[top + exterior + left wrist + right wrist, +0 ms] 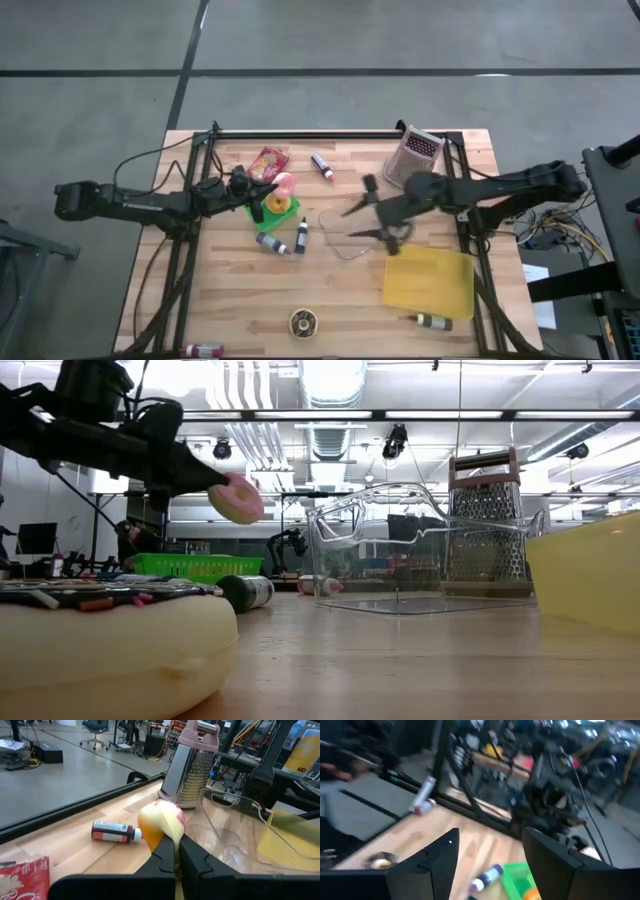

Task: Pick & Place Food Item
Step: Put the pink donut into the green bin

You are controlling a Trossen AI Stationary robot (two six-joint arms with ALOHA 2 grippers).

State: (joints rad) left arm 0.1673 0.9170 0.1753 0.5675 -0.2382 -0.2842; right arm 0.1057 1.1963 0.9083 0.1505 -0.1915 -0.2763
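Note:
My left gripper needs to drop the donut in the green basket (270, 207) next to the orange thing, on the side closest to my arm.
A toy donut with pink icing (284, 184) is held in my left gripper (270, 188), above the far edge of a green basket (277, 209). In the low view the donut (236, 499) is in the air, well above the table. A clear plastic container (348, 233) stands at the table's middle, to the right of the basket. My right gripper (372, 214) is open and empty above the container's right part. In the right wrist view its fingers (490, 855) stand wide apart. My left gripper pinches the donut's rim (169, 836) between its two shut fingers (162, 861), on the side nearest the arm. The fingers come about level from the table's left. The donut stands on edge beyond the fingertips, lifted clear of the basket and table.
A metal grater (415, 154) stands at the far right. A yellow plastic bin (430, 279) stands at the near right. A red packet (268, 162), several small bottles (272, 243) and a toy donut with dark icing and sprinkles (303, 322) lie about. An orange thing (277, 204) lies in the basket.

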